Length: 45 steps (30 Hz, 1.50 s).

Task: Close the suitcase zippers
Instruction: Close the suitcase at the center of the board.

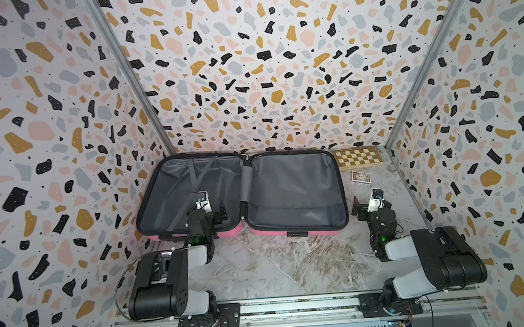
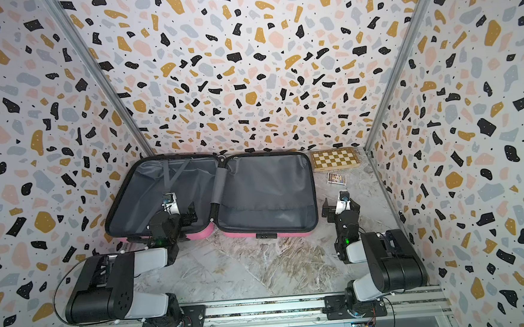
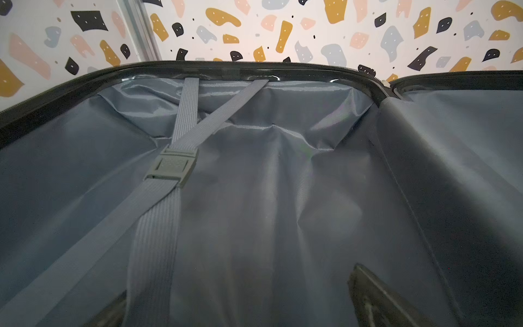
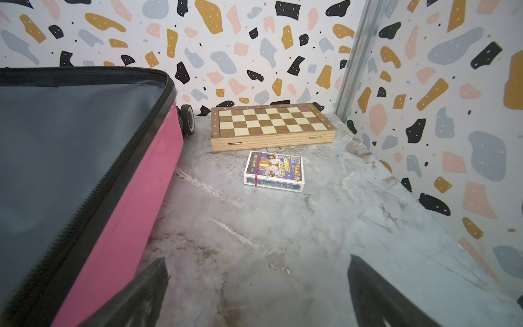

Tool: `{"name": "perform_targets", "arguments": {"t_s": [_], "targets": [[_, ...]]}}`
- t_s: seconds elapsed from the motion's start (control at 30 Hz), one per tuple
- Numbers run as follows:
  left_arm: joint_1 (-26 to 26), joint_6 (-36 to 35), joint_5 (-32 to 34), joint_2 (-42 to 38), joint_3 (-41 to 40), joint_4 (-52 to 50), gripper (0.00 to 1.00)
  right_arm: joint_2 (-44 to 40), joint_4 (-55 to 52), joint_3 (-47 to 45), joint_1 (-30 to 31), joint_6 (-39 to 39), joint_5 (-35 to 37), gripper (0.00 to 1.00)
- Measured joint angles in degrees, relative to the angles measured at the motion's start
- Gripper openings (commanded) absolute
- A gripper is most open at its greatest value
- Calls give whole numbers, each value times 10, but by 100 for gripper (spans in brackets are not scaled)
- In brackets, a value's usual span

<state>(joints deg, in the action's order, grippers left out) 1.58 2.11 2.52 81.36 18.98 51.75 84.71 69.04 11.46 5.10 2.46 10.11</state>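
Note:
I should next close my right gripper on the suitcase's zippered rim [image 1: 342, 185] [image 4: 104, 182], halfway along the side that is next to the small card box.
The pink suitcase [image 1: 293, 184] lies open flat at the back of the table, both grey-lined halves facing up. Its black zippers [image 1: 344, 196] run unclosed round each shell's rim, also seen in the left wrist view [image 3: 254, 63] and the right wrist view [image 4: 113, 175]. No pulls show clearly. My left gripper [image 1: 211, 208] hovers open over the left half's lining near its front edge, nothing between its fingers [image 3: 368, 288]. My right gripper [image 1: 371, 201] stands open just right of the suitcase's right side, over bare table [image 4: 257, 259].
A wooden chessboard [image 1: 358, 157] lies in the back right corner, with a small card box [image 1: 360, 177] in front of it. Grey crossed straps with a buckle [image 3: 169, 167] span the left half. A black lock [image 1: 295, 233] sits on the front pink wall. Walls enclose three sides.

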Motion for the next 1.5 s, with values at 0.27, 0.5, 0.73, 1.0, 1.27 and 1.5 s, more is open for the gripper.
{"name": "perform_targets", "arguments": {"t_s": [0.27, 0.5, 0.73, 1.0, 1.27, 1.5], "targets": [[0, 0, -1, 0, 0, 0, 100, 0, 0, 0, 0, 0, 0, 100], [0, -9, -9, 0, 0, -1, 100, 0, 0, 0, 0, 0, 0, 100], [0, -11, -11, 0, 0, -1, 100, 0, 0, 0, 0, 0, 0, 100], [0, -11, -11, 0, 0, -1, 100, -1, 0, 0, 1, 0, 6, 100], [-4, 7, 19, -88, -15, -74, 100, -30, -20, -2, 1, 2, 20, 100], [-4, 34, 56, -168, 90, -296, 100, -117, -219, 99, -47, 63, 28, 100]]}}
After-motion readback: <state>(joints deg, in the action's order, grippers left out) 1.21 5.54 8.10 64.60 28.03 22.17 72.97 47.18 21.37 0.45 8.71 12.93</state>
